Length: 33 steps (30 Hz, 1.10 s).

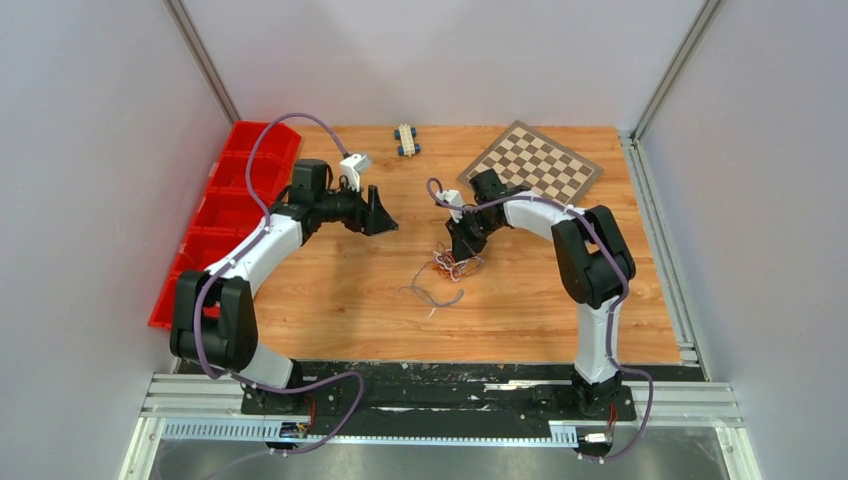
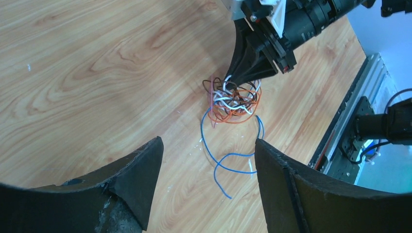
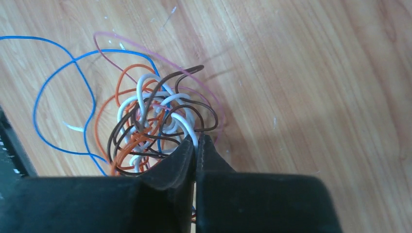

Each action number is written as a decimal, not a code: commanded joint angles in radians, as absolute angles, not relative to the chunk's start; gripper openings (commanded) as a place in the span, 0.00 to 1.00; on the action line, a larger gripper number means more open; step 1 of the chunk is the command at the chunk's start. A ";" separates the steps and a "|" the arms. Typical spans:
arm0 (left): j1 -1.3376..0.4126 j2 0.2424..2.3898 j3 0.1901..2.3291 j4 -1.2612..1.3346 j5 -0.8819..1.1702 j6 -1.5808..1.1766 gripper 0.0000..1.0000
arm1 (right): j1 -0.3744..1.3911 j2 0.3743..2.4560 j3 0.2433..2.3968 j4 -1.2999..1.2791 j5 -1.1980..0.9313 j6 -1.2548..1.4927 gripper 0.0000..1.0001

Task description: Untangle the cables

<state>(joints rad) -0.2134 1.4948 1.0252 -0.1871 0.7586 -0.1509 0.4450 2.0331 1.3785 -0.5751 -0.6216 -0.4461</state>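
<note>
Left gripper should pull the white and orange wires (image 2: pixel 221 108) opposite, since the knot would follow my right gripper, alone pinching its white wire.
The cables (image 1: pixel 455 265) lie as a small tangled knot of white, orange, brown and pink wires (image 3: pixel 150 121) on the wooden table. A loose blue wire (image 2: pixel 228 158) trails out of the knot (image 2: pixel 233 99) toward me. My right gripper (image 3: pixel 197 141) points down at the knot's edge, its jaws shut with a white wire pinched between the tips. The top view shows my right gripper (image 1: pixel 467 252) at the back edge of the tangle. My left gripper (image 2: pixel 208 141) hangs open above the table with nothing between its fingers, and stands (image 1: pixel 385 215) left of the knot.
Red bins (image 1: pixel 215 215) line the left edge of the table. A chessboard (image 1: pixel 530 160) lies at the back right and a small toy block (image 1: pixel 405 138) at the back middle. A metal rail (image 2: pixel 347 126) runs along the near edge.
</note>
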 commanded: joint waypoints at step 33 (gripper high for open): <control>-0.274 1.269 0.956 -0.226 0.956 0.094 0.00 | 0.240 1.743 1.629 -0.368 -0.816 -0.166 0.00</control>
